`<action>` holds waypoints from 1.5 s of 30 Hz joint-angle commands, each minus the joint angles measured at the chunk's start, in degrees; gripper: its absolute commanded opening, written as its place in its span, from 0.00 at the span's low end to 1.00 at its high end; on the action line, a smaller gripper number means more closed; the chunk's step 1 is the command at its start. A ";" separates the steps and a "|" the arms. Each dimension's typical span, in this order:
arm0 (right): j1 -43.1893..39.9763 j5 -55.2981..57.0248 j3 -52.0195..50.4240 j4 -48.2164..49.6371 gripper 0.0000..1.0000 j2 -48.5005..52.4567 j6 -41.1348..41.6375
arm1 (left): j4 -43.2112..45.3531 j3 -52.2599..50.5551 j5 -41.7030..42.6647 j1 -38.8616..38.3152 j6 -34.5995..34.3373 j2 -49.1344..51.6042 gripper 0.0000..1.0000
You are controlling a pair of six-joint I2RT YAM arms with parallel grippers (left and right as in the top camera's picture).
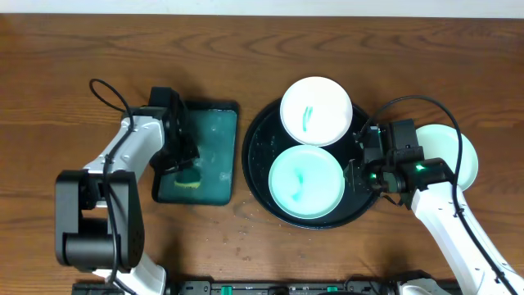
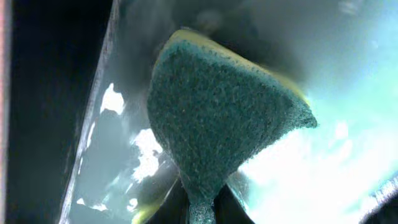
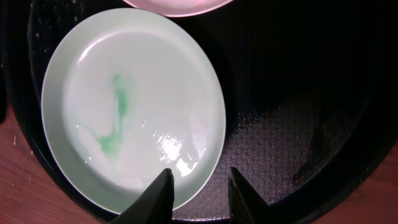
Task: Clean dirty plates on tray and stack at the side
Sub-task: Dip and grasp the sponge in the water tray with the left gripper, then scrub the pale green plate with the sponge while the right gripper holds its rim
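The loose near plate on the black tray needs my right gripper to pinch the plate's rim [image 3: 210, 172] and hold it still before my left gripper scrubs.
The round black tray [image 1: 255, 156] holds two plates. The far plate [image 1: 316, 111] has a small teal smear. The near plate [image 1: 305, 182] looks aqua with a green smear; it also shows in the right wrist view [image 3: 130, 106]. A third plate [image 1: 449, 152] lies on the table to the right of the tray, partly hidden by my right arm. My right gripper [image 1: 358, 166] [image 3: 200, 182] is open, low over the tray's right side, with one finger over the near plate's rim and the other over bare tray [image 3: 298, 124]. My left gripper [image 1: 187, 166] [image 2: 200, 211] is shut on a green sponge [image 2: 224, 112].
A rectangular dark-green tray [image 1: 214, 135], wet and glossy, lies left of the round tray, with the sponge [image 1: 189, 178] at its near end under my left gripper. The edge of the far plate [image 3: 180, 6] shows at the top of the right wrist view. Cables trail from both arms.
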 commanded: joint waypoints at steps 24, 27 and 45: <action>-0.28 1.99 0.50 7.48 0.49 15.56 1.84 | -3.39 1.44 -0.98 -15.15 2.67 -20.24 0.07; -0.24 -4.76 0.50 10.23 0.30 19.12 0.42 | -1.01 1.40 -0.76 -18.34 -0.09 -20.24 0.07; 0.04 -4.52 0.24 10.16 0.01 23.69 3.65 | 21.11 1.36 11.96 -38.82 -18.03 -3.04 0.07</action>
